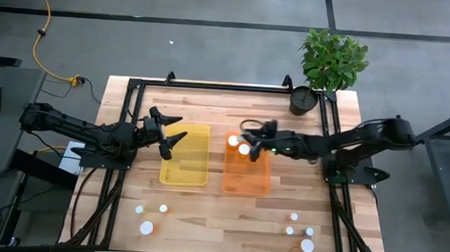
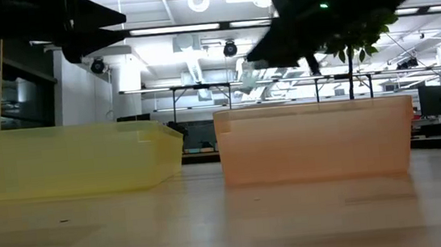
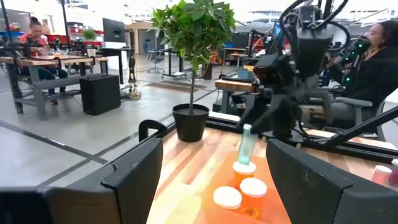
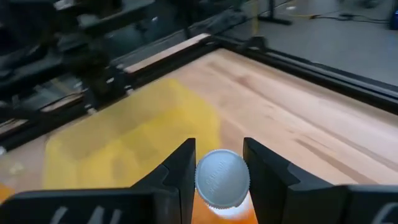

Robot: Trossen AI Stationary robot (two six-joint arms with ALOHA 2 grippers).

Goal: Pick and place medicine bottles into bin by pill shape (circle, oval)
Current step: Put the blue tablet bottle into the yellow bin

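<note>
The robot's right gripper needs to release the white-capped bottle on the yellow bin's bottom, toward the orange bin (image 1: 192, 164).
My right gripper (image 1: 247, 146) is shut on a medicine bottle with a white cap (image 4: 222, 177) and teal body, over the far end of the orange bin (image 1: 247, 183). Three more white-capped bottles (image 3: 253, 186) stand in that bin. My left gripper (image 1: 172, 135) is open and empty above the far left part of the yellow bin (image 1: 186, 166). Loose bottles stand on their bases near the table's near edge, some at the left (image 1: 146, 228) and several at the right (image 1: 307, 245). My right gripper pinches the bottle by the rim of its round white cap (image 4: 205, 186), one finger (image 4: 180, 171) on each side. The fingers slant down from the table's right side. The bottle hangs from them in the air above the orange bin, clear of the bin floor.
A black pot with a green plant (image 1: 303, 99) stands at the far right corner. A black frame (image 1: 212, 85) runs along the table's edges. The two bins show side by side in the low view, yellow (image 2: 78, 157) and orange (image 2: 315, 139). People sit beyond the table (image 3: 373, 62).
</note>
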